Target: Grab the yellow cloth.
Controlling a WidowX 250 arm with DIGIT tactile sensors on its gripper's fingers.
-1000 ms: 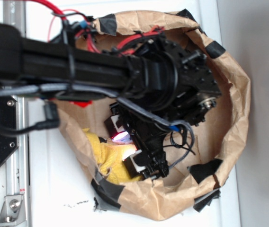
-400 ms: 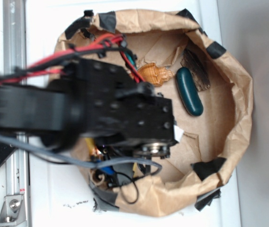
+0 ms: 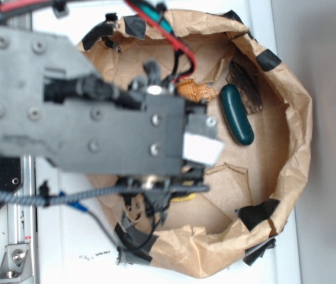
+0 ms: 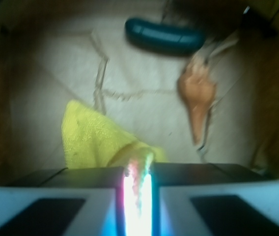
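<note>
The robot's gripper has only a thin fold of the yellow cloth in its fingers, so it should open, go lower and take a thicker bunch point(image 4: 114, 148) of the cloth before lifting.
In the wrist view, the yellow cloth point(image 4: 88, 135) hangs over the brown paper floor, and one bunched corner runs up into the narrow slot between my fingers. My gripper point(image 4: 138, 169) is shut on that fold. In the exterior view the arm's body covers the gripper, and only a sliver of the yellow cloth point(image 3: 183, 199) peeps out under it.
A crumpled brown paper bag point(image 3: 298, 118) with black tape patches walls everything in. Inside lie an orange-brown seashell point(image 3: 194, 90) point(image 4: 197, 98), a dark green capsule point(image 3: 236, 115) point(image 4: 164, 35) and a dark bristly thing point(image 3: 243, 83). A metal rail point(image 3: 20, 236) runs down the left.
A second ago the jaws stood open over the cloth at the bag's lower left. Now they are shut on it, and the arm looms larger and nearer the exterior camera.
</note>
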